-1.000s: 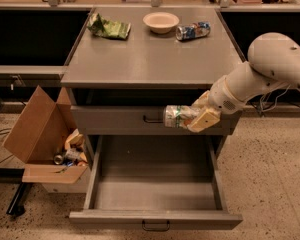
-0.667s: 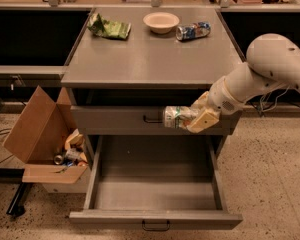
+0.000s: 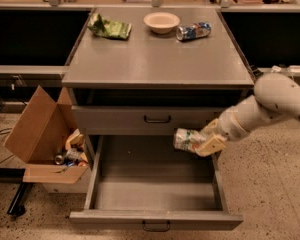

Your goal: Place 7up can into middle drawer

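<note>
Next, I lower the 7up can, now hanging high above the open middle drawer, almost straight down and let it go from my gripper on the bare drawer's bottom (image 3: pixel 184 187), in the front half, toward the side where my arm is.
The 7up can (image 3: pixel 183 138), silver-white with green markings, lies sideways in my gripper (image 3: pixel 196 141). The gripper is shut on it, and the white arm (image 3: pixel 275 101) reaches in from the right. The can hangs over the right part of the open middle drawer (image 3: pixel 155 186), high above the tray floor and not touching it. The drawer is pulled out wide, with low side walls and a black loop handle (image 3: pixel 156 227) on its front panel. The tray floor looks bare.
A closed grey drawer front (image 3: pixel 140 120) sits behind the can. On the cabinet top are a green snack bag (image 3: pixel 109 28), a bowl (image 3: pixel 161 21) and a blue, silver and red can (image 3: pixel 193 31). An open cardboard box (image 3: pixel 40 134) of trash stands at the left.
My gripper has moved down and a little right with the can, from in front of the closed drawer front to over the open drawer's tray.
</note>
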`<state>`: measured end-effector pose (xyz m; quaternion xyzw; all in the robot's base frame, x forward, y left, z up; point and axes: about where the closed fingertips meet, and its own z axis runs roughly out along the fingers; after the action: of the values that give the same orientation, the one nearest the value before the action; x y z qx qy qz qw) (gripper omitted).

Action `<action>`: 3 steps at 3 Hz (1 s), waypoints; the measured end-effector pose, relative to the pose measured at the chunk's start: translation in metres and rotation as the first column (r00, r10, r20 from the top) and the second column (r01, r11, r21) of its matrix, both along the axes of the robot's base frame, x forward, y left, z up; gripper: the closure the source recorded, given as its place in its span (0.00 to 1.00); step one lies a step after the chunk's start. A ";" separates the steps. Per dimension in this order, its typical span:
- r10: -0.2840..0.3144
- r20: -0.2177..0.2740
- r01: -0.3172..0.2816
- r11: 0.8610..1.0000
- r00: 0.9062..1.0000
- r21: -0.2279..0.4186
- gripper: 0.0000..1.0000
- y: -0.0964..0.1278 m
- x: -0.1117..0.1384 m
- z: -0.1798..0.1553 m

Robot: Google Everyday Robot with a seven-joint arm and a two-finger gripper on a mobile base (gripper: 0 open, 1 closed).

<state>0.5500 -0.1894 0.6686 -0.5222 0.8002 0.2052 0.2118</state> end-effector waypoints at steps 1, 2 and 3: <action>-0.037 -0.074 0.039 0.999 0.997 0.032 1.00 -0.011 -0.009 -0.045; -0.066 -0.146 0.073 0.996 0.987 0.042 1.00 -0.016 -0.017 -0.083; -0.089 -0.214 0.101 0.994 0.973 0.048 1.00 -0.012 -0.025 -0.115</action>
<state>0.5249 -0.2010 0.5534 -0.4520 0.8358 0.2728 0.1505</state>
